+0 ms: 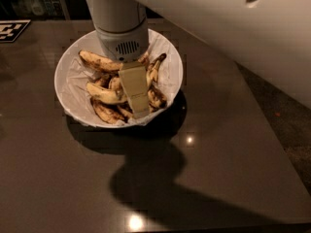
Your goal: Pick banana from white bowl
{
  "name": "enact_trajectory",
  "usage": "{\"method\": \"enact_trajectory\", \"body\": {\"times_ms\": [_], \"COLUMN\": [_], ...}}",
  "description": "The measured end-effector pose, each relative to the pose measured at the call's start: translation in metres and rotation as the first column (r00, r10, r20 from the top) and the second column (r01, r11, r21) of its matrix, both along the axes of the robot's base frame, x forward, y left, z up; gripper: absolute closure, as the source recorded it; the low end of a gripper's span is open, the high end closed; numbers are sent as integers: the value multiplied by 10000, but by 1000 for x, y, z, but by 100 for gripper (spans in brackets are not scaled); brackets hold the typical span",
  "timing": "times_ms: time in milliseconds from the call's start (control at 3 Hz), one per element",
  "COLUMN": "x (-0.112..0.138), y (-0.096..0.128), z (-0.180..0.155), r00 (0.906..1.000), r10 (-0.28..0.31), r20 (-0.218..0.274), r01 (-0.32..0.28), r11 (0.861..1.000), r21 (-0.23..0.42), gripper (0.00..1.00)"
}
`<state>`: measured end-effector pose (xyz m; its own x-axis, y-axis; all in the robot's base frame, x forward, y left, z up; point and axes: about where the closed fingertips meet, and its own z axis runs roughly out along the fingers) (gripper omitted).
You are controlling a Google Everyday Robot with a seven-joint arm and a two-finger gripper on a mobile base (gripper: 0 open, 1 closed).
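My gripper is to close on the inner end [117, 97] of the pale yellow banana, near the middle of the white bowl.
The white bowl [167, 50] stands on the dark table, lined with crumpled white paper and holding several bananas. The banana [103, 95], long, curved and pale yellow, lies across the middle of the pile. Another long banana [98, 62] with more brown spots lies at the back. Shorter, browner bananas [108, 113] lie at the front and right. My gripper [138, 106] hangs down from the white wrist [121, 33] over the bowl, its beige tip above the bananas just right of the pale banana's end. It hides part of the pile.
The dark table [218, 144] runs to an edge on the right, with floor [286, 120] beyond. My large white arm [233, 28] spans the upper right. A black-and-white marker [12, 29] lies at the far left.
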<state>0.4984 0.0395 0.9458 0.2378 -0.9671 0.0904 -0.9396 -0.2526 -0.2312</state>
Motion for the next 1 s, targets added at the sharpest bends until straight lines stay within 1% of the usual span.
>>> {"method": "enact_trajectory", "body": {"times_ms": [333, 667, 1000], "x": [1, 2, 6], "y": [17, 26, 28], "z": [-15, -24, -30], "r00": [9984, 9960, 9943], "r10": [270, 390, 401], "r20": [-494, -805, -983], "r01": [-265, -376, -384], "r11": [9996, 9991, 9991], "r21": [95, 190, 195], "gripper": [5, 17, 24]}}
